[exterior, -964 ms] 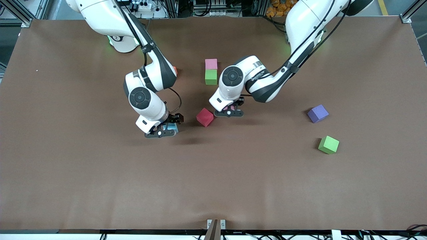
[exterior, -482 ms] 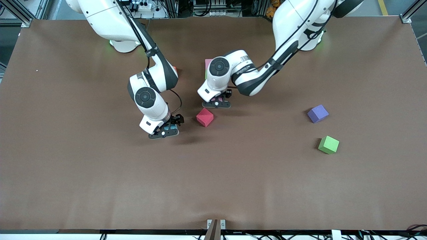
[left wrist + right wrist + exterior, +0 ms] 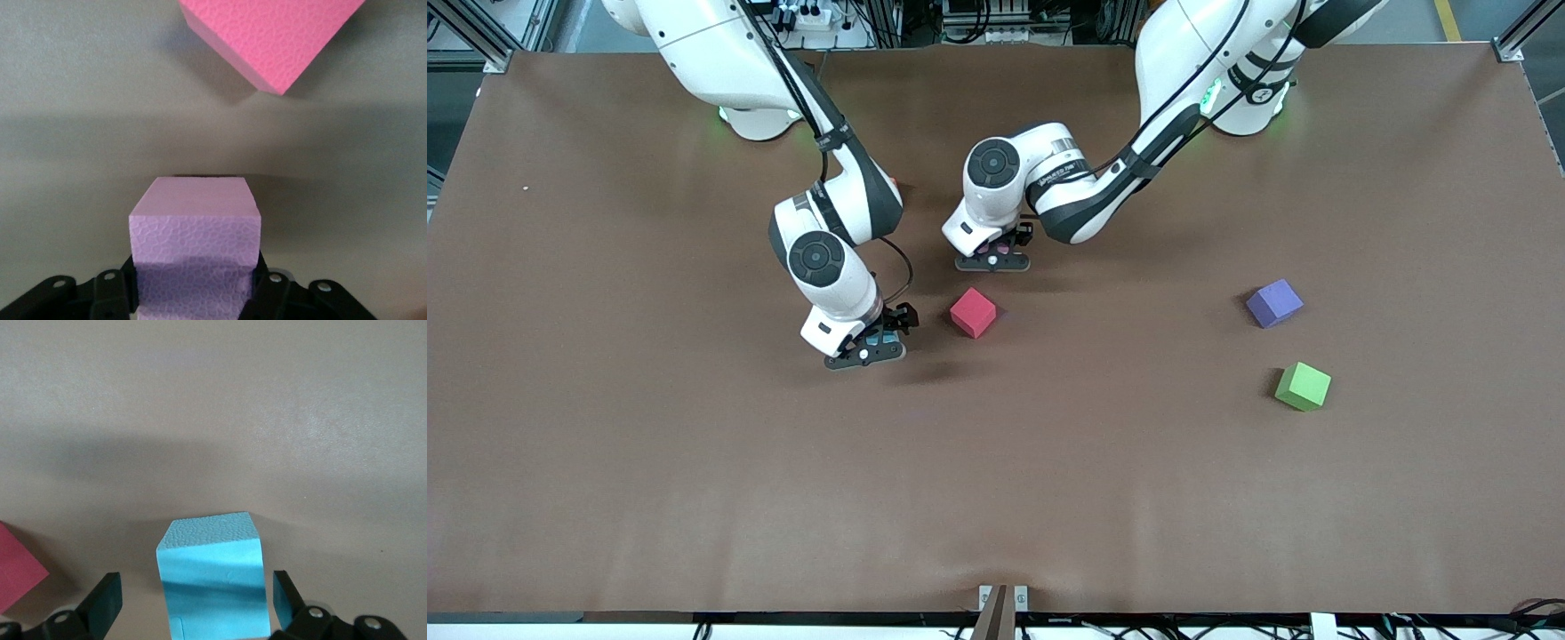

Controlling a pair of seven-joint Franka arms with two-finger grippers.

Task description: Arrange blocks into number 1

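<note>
My left gripper has the light pink block, now low over the table near the red block. It will let go of the block on the table (image 3: 986, 233) behind the red block, toward the robot's base.
My left gripper (image 3: 993, 259) (image 3: 193, 283) is shut on a light pink block (image 3: 193, 220), low over the table close to the red block (image 3: 973, 312) (image 3: 270, 37). The red block lies tilted near the table's middle. A purple block (image 3: 1274, 302) and a lime green block (image 3: 1303, 386) lie toward the left arm's end, the green one nearer the front camera. My right gripper (image 3: 863, 349) (image 3: 195, 597) stands open low at the table, with a light-blue cube (image 3: 212, 577) between its fingers (image 3: 105, 600) and a gap on each side.
A sliver of an orange cube (image 3: 895, 185) shows past the right arm's forearm. The left arm's wrist (image 3: 996, 178) covers the table just past its gripper. The brown table (image 3: 1049, 480) stretches wide toward the front camera.
The left gripper has carried the light pink block away from the front camera and toward the right arm's end; its wrist now covers the pink and green pair. The right gripper barely shifted.
</note>
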